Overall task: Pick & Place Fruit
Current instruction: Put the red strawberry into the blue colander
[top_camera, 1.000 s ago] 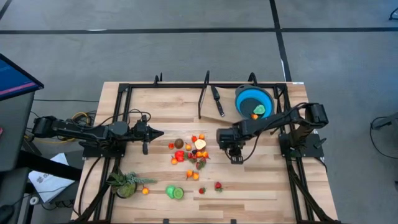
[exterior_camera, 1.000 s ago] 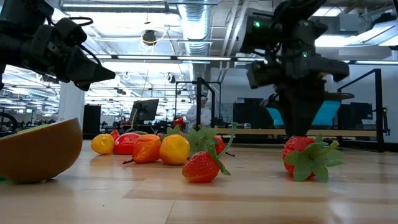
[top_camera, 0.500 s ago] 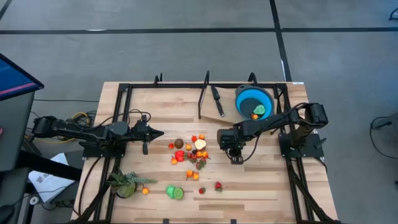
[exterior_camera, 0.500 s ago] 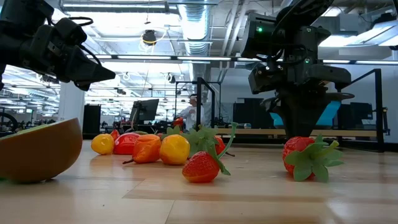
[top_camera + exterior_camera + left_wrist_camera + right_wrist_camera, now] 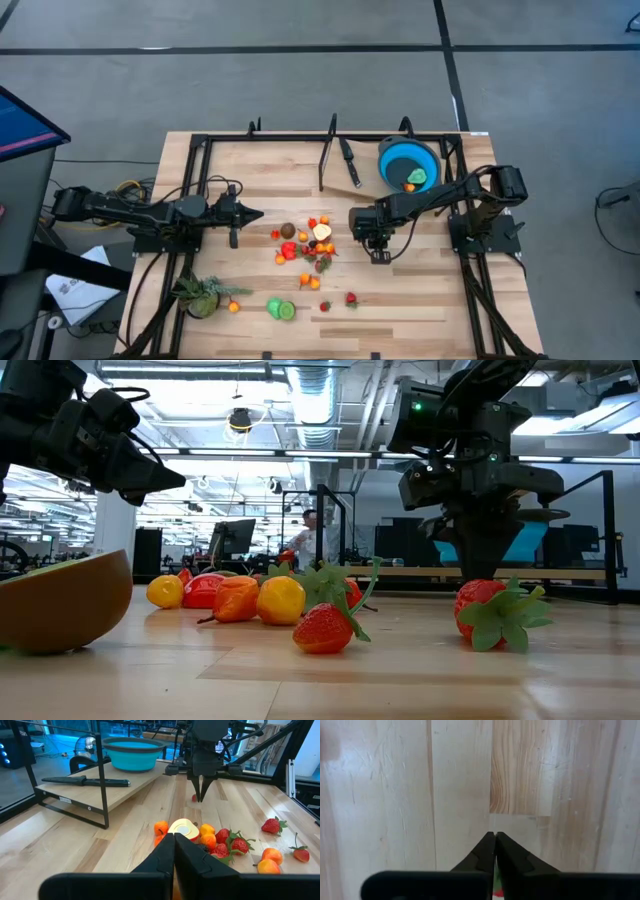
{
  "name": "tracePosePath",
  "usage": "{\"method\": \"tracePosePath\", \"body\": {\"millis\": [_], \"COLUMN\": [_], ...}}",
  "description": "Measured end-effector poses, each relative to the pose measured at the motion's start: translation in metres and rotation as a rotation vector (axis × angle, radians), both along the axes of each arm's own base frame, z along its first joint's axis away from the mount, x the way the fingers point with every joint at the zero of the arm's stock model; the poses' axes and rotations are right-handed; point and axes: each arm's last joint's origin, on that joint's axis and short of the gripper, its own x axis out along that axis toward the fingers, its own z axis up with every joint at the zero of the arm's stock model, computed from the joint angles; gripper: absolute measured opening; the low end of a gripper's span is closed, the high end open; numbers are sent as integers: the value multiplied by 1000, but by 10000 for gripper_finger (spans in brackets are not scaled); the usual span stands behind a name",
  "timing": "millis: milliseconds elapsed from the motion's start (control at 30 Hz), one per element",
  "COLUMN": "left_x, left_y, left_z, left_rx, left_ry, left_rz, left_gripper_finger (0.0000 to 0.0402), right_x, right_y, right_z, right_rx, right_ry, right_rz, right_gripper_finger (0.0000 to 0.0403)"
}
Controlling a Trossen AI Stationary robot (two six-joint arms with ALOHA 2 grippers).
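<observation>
The robot's right gripper needs to release the small red fruit, now beside its fingertips, in the blue bowl (image 5: pixel 402 165), next to the green fruit.
Several small toy fruits (image 5: pixel 305 245), red, orange and yellow, lie in a loose heap at the table's middle. More lie toward the near edge, among them a strawberry (image 5: pixel 351 298) and green pieces (image 5: pixel 281 309). My right gripper (image 5: pixel 201 799) points down, shut, over bare wood (image 5: pixel 494 836) just right of the heap. A small red fruit (image 5: pixel 194 797) shows beside its fingertips. My left gripper (image 5: pixel 255 213) hangs level left of the heap, shut and empty. The blue bowl (image 5: pixel 385 160) at the far right holds a green and an orange fruit. My right gripper holds the small red fruit (image 5: pixel 194 797) between its shut fingers. I cannot tell whether the fingertips touch it or the table. A bit of red and green shows between the fingers in the right wrist view.
A black-handled knife (image 5: pixel 349 162) lies left of the bowl at the far edge. A spiky green plant (image 5: pixel 203 295) sits at the near left. A black frame rail (image 5: pixel 325 160) stands along the far side. A person moves in the room behind the table (image 5: pixel 308 540).
My right gripper has shut its fingers while staying in place over the wood right of the heap. No fruit has visibly moved.
</observation>
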Motion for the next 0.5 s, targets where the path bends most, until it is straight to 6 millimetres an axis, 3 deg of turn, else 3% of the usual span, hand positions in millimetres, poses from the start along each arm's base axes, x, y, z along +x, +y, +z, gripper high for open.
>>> {"method": "tracePosePath", "body": {"millis": [267,500], "left_x": [0,0], "left_y": [0,0], "left_z": [0,0], "left_rx": [0,0], "left_ry": [0,0], "left_rz": [0,0], "left_gripper_finger": [1,1], "right_x": [0,8], "right_y": [2,5], "right_z": [1,26], "right_rx": [4,-8], "right_ry": [13,42], "right_rz": [-22,45], "right_gripper_finger": [2,1]}}
